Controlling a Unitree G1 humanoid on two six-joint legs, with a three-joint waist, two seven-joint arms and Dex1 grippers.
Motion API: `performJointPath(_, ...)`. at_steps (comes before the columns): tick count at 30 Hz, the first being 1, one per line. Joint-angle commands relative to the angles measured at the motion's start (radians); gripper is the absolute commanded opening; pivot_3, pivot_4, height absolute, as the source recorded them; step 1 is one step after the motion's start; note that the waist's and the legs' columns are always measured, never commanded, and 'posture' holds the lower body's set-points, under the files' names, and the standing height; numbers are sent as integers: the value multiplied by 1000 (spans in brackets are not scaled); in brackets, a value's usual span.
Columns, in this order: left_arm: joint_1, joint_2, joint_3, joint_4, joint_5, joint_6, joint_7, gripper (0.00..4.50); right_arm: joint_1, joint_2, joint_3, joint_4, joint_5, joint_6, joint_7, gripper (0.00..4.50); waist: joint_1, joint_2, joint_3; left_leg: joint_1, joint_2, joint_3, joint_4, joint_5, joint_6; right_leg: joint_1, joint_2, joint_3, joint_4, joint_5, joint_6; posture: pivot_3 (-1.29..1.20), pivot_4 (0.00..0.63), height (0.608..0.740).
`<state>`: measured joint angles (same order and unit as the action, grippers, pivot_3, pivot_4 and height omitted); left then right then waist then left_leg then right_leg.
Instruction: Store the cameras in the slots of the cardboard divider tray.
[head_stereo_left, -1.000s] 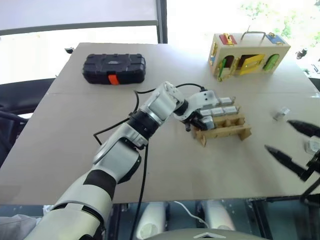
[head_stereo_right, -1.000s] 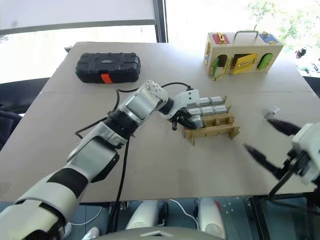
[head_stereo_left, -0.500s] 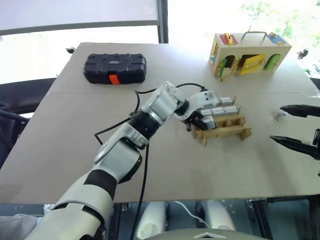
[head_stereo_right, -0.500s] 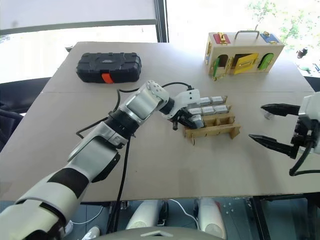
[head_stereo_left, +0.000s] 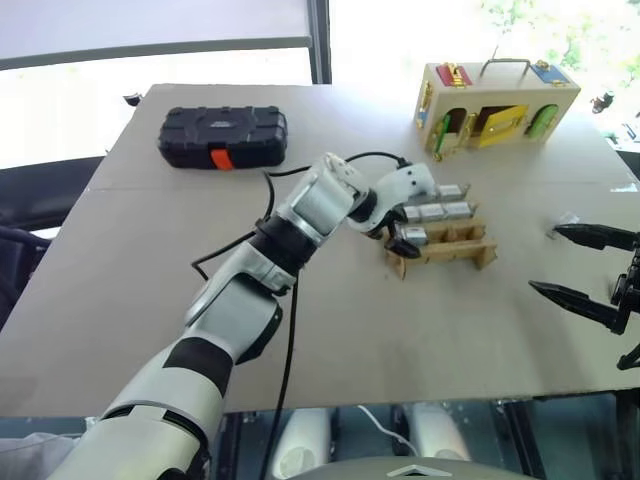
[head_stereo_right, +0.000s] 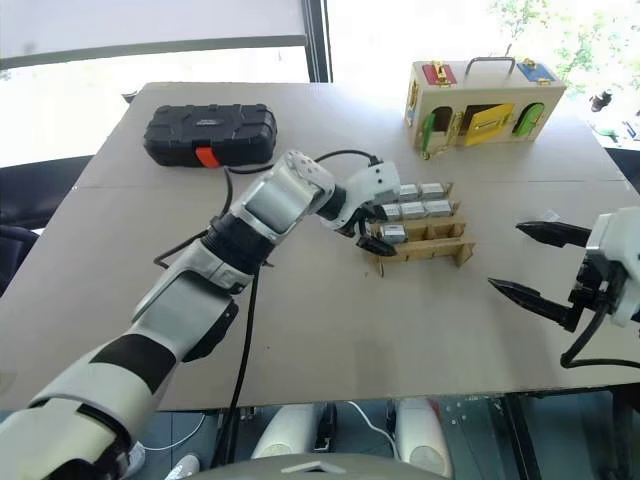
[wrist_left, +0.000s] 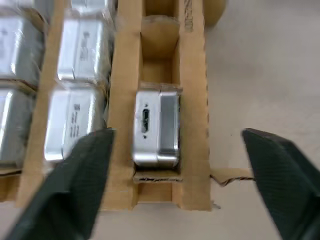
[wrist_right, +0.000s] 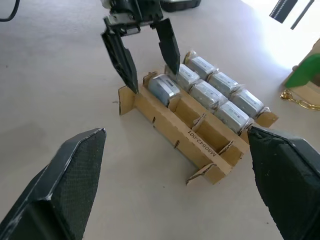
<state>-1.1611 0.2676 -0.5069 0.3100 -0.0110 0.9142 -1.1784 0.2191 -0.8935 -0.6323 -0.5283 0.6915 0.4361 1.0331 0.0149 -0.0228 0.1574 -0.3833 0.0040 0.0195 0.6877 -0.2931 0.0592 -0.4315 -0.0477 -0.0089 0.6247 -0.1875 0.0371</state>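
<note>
I should close my right gripper on the sides of the loose camera (head_stereo_left: 564, 224), lying on the table by that gripper's far finger.
The cardboard divider tray (head_stereo_left: 452, 255) stands right of the table's middle. Several silver-grey cameras (head_stereo_left: 440, 201) fill its two back rows. One camera (wrist_left: 156, 127) sits in the left end slot of the front row, also seen as camera (wrist_right: 161, 88). My left gripper (wrist_left: 176, 134) hangs open just above that camera, its fingers either side of it and not touching. Off to the right, my right gripper (head_stereo_right: 504, 256) is open and holds nothing. A loose camera (head_stereo_left: 565, 221) lies on the table by its far finger.
A black plastic case (head_stereo_left: 222, 135) with an orange latch lies at the back left. A pale wooden box (head_stereo_left: 495, 105) with coloured doors stands at the back right. The table's right edge runs close beside my right gripper.
My left gripper has opened, letting the camera go into the front row's end slot, and has lifted a little. My right gripper has turned a little and still points left.
</note>
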Motion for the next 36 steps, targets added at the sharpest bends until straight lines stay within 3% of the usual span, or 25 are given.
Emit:
performJointPath(1,-1,26,73,-115,-49,69,24,4299,38,46,-54,-77,4,8,-74,4500,0,0,0,0,0,0,0,0,0,0,0,0,0,0,0,0,150,740)
performJointPath(5,54,-16,238,-123,-134,4,115,4299,32,87,-56,-79,-84,14,-223,4500,-1,0,0,1,0,2,0,0,0,0,-1,1,0,0,1,0,150,740)
performJointPath(8,178,-36,370,-163,-192,-237,166,4299,0,110,-62,-57,-169,90,-403,4500,0,0,0,2,0,3,1,0,0,0,-1,2,0,0,0,0,150,740)
performJointPath(11,263,-2,479,-186,-300,-155,156,4299,-42,133,-22,-56,-221,231,-569,4500,-2,1,0,3,0,3,0,0,0,0,-1,3,2,0,0,0,150,740)
performJointPath(17,508,103,519,-358,-329,-259,175,4407,-297,222,259,-14,-473,533,-978,4500,-10,5,-3,4,2,4,-1,3,-5,0,0,4,2,0,-2,0,150,740)
performJointPath(20,578,124,524,-438,-368,-238,183,4407,-455,333,261,90,-454,613,-1026,4500,-1,4,-3,2,1,5,0,3,-6,-1,-1,5,2,-1,-4,0,150,740)
performJointPath(24,670,118,526,-554,-393,-312,210,4407,-688,430,247,385,-523,576,-1155,4500,4,5,-3,1,-2,4,0,3,-6,-1,-3,3,1,0,-1,0,150,740)
performJointPath(35,790,170,565,-707,-532,-388,179,4407,-895,408,217,794,-538,466,-1152,4500,-11,5,-3,1,-2,3,-4,3,-5,-1,-4,2,0,1,-1,0,150,740)
performJointPath(36,797,180,566,-711,-540,-399,169,4500,-903,402,222,820,-540,449,-1142,3988,-13,5,-3,1,-2,3,-4,3,-5,-1,-4,2,1,1,-1,0,150,740)
